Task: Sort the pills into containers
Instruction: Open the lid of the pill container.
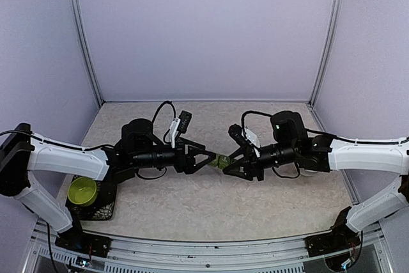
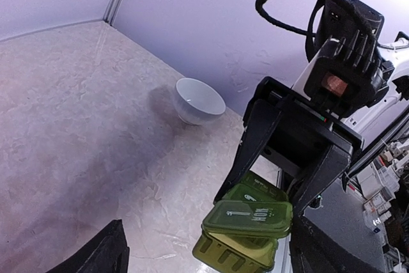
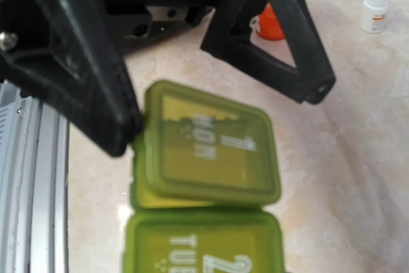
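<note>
The robot's right gripper needs to set the dark green pill box down on the bare middle of the table [image 1: 215, 156].
The containers [image 1: 220, 160] are a see-through yellow-green pill box held above the table's middle, between the two arms. My right gripper [image 1: 235, 162] is shut on it, and in the left wrist view its black fingers [image 2: 254, 139] flank the pill box [image 2: 246, 228]. The lid marked MON [image 3: 211, 145] is tilted up a little, while the TUE lid [image 3: 204, 247] lies flat. My left gripper [image 1: 212, 158] is open, its fingers [image 3: 96, 94] spread on either side of the MON end, one tip against the lid's corner. No pills show in any view.
A white bowl [image 2: 199, 100] stands on the table near the right wall. A lime-green bowl [image 1: 82, 190] rests on a black mesh tray [image 1: 102, 210] at the near left. A small white bottle [image 3: 374, 7] and an orange object [image 3: 271, 23] stand beyond the box.
</note>
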`<state>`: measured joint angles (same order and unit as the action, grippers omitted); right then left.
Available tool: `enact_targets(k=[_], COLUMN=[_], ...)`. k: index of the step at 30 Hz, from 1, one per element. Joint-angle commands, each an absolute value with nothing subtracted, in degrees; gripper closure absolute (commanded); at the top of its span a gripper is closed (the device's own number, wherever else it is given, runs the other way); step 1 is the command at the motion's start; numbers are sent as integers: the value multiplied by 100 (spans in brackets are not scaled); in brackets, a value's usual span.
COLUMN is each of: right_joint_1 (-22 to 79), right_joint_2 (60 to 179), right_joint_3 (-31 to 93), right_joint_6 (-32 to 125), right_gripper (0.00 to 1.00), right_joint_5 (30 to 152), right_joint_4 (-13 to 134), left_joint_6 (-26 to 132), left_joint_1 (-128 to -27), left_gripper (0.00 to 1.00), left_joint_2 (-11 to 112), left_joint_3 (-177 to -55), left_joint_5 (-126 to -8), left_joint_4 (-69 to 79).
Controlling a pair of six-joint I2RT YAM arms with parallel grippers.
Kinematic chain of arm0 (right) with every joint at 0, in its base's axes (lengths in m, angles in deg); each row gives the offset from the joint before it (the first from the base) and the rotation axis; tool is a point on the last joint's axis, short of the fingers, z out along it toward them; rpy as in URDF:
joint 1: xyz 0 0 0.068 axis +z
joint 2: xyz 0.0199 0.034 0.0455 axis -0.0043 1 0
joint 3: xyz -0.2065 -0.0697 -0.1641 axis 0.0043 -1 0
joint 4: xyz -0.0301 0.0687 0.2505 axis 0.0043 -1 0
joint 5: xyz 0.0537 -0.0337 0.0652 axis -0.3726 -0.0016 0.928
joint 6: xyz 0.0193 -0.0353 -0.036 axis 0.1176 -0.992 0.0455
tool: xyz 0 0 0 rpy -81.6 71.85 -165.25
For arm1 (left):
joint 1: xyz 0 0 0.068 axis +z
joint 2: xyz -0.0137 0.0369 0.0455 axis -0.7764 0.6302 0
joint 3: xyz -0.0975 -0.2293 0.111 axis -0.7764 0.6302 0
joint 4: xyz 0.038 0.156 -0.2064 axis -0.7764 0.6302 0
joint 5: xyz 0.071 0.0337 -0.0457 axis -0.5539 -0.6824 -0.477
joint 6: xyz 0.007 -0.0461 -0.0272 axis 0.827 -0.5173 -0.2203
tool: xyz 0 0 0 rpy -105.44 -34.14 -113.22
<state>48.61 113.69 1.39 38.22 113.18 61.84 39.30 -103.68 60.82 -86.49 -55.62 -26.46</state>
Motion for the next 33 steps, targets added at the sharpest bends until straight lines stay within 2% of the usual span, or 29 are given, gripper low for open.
enact_targets(k=[1, 9, 16, 22, 25, 28, 33], right_joint_1=[5001, 5219, 5327, 5345, 5360, 5377, 5501], right_joint_2=[11325, 11281, 11201, 11164, 11180, 11206, 11272], right_joint_3=[279, 303, 321, 329, 339, 355, 349], right_joint_6=[3659, 3495, 3415, 3362, 3315, 3270, 3083], right_gripper=[65, 65, 65, 65, 65, 65, 65], right_joint_5=[11280, 11091, 10882, 10733, 10587, 10435, 9994], right_joint_4=[6207, 6163, 6152, 6169, 6168, 6134, 6083], left_joint_6=[3762, 3644, 3600, 3568, 3499, 3408, 2886], left_joint_1=[-10262, -10261, -10261, -10261, -10237, -10211, -10039], left_gripper=[18, 30, 52, 62, 62, 53, 52], left_joint_2=[6265, 6529, 6677, 6719, 6765, 6815, 7032], left_joint_3=[-8837, -9027, -9143, -9152, -9152, -9145, -9218], left_joint_5=[-5499, -5378, -5207, -4975, -4879, -4846, -4795], left_joint_4=[-2570, -2449, -2405, -2441, -2453, -2459, -2346])
